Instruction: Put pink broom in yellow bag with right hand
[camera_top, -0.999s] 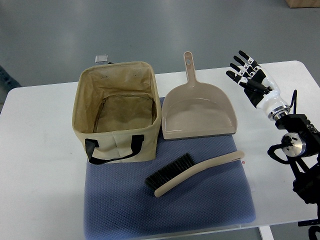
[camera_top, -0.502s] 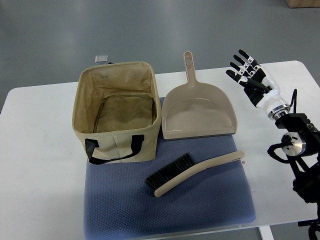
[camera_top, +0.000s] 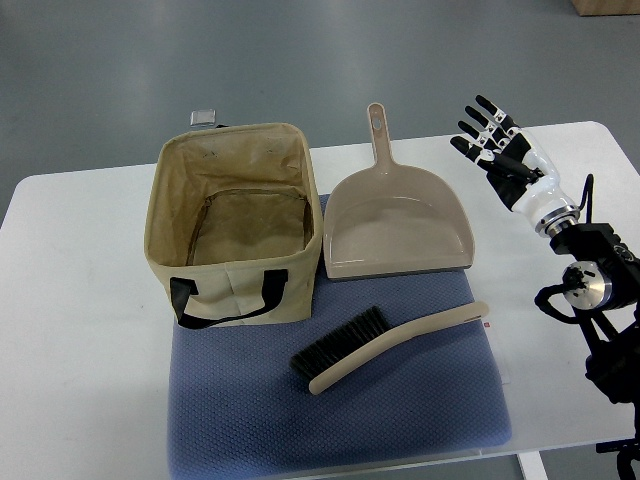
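The robot's right gripper will close on the handle (camera_top: 451, 319) of the pink broom, near the end of the handle that is farthest from the black bristles.
The pink-beige broom (camera_top: 390, 346) with black bristles lies flat on the blue mat (camera_top: 340, 420), handle pointing right. The beige fabric bag (camera_top: 232, 222) stands open and upright at the mat's back left, black handles at its front. My right hand (camera_top: 492, 138) hovers over the table at the back right, fingers spread and empty, well apart from the broom. The left arm does not show.
A matching beige dustpan (camera_top: 397, 228) lies behind the broom, handle pointing away. The white table (camera_top: 80, 330) carries everything. My right arm's joints (camera_top: 590, 285) hang at the right edge.
My right hand has shifted very slightly upward in the picture; nothing else has moved.
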